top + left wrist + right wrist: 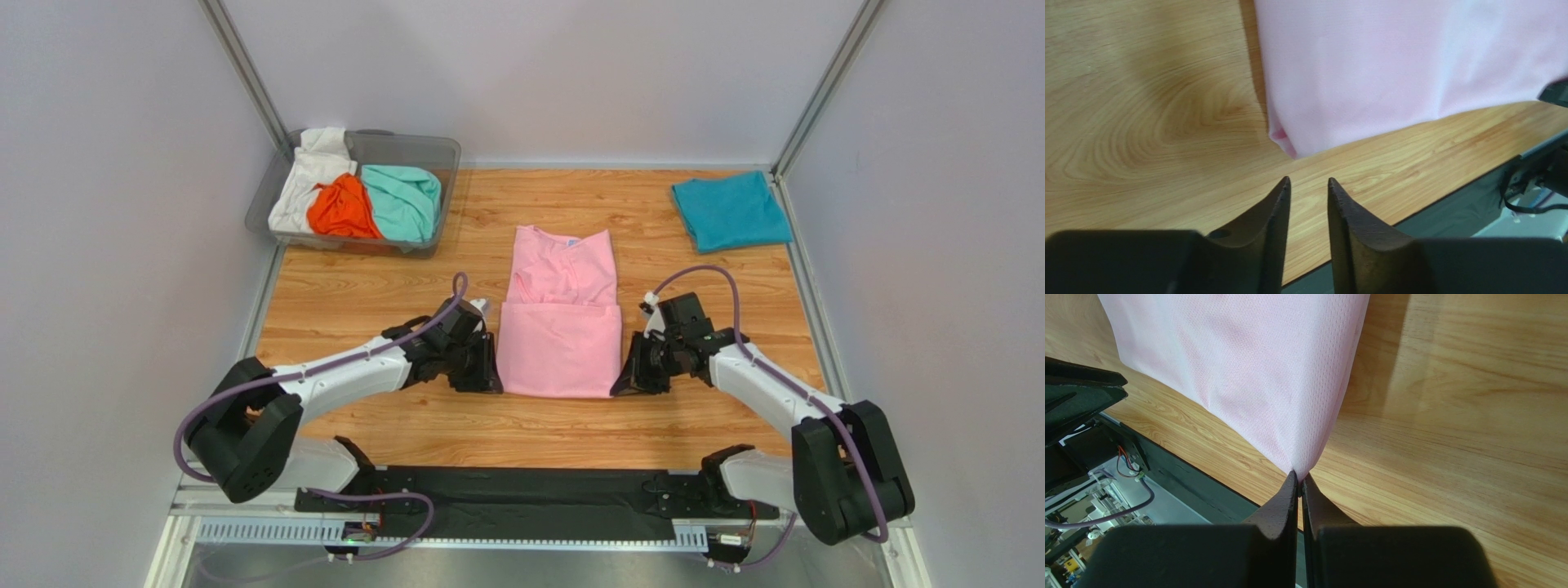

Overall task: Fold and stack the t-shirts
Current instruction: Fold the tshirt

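Observation:
The light pink t-shirt's near corner is still beyond my left gripper's fingers, so I will open that gripper, reach in and pinch that corner (507, 387) before folding.
A light pink t-shirt (562, 314) lies partly folded at the table's middle, its near half doubled over. My left gripper (492, 369) is open and empty just left of the shirt's near left corner (1287, 147), a short gap away. My right gripper (632, 375) is shut on the shirt's near right corner (1300, 465), pinching a peak of cloth. A folded teal-blue t-shirt (730, 210) lies at the back right. White (307, 172), orange (341, 208) and mint-green (402, 200) t-shirts sit in the bin.
A clear plastic bin (445, 162) stands at the back left corner. Grey walls close in the table on three sides. The black base rail (528, 496) runs along the near edge.

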Robot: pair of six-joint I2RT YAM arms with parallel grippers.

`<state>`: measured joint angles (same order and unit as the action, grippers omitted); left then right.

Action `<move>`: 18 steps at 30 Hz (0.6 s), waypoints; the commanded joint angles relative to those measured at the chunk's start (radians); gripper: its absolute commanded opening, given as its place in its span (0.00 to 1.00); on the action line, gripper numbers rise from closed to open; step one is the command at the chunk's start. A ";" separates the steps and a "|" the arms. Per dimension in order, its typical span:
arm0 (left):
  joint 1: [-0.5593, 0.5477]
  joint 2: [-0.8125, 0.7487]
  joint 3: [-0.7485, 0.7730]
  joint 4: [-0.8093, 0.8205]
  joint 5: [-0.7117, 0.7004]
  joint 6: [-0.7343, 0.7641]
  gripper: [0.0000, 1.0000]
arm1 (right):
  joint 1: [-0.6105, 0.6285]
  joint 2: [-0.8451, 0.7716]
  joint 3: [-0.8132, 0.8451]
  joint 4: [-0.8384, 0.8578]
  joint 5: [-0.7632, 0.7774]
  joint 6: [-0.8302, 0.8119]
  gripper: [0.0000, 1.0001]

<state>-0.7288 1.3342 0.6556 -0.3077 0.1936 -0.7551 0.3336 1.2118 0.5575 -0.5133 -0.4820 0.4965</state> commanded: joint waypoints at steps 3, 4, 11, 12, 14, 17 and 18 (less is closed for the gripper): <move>-0.001 0.060 0.021 0.004 -0.065 -0.045 0.47 | 0.002 -0.003 0.021 -0.005 -0.030 -0.016 0.00; -0.003 0.081 0.029 0.008 -0.075 -0.053 0.48 | 0.004 -0.001 0.021 -0.005 -0.027 -0.016 0.00; -0.001 0.195 0.067 0.039 -0.082 -0.050 0.39 | 0.005 0.003 0.018 -0.004 -0.029 -0.019 0.00; -0.001 0.215 0.068 0.050 -0.080 -0.052 0.36 | 0.005 0.003 0.016 -0.004 -0.029 -0.021 0.00; -0.001 0.229 0.075 0.052 -0.080 -0.047 0.06 | 0.007 0.005 0.015 -0.005 -0.029 -0.019 0.00; -0.001 0.227 0.088 0.016 -0.056 -0.029 0.00 | 0.005 -0.004 0.018 -0.024 -0.027 -0.021 0.00; -0.001 0.202 0.088 0.006 -0.045 -0.024 0.00 | 0.005 -0.011 0.019 -0.031 -0.027 -0.021 0.00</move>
<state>-0.7269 1.5410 0.7361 -0.2512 0.1562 -0.8078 0.3336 1.2167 0.5575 -0.5217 -0.4908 0.4904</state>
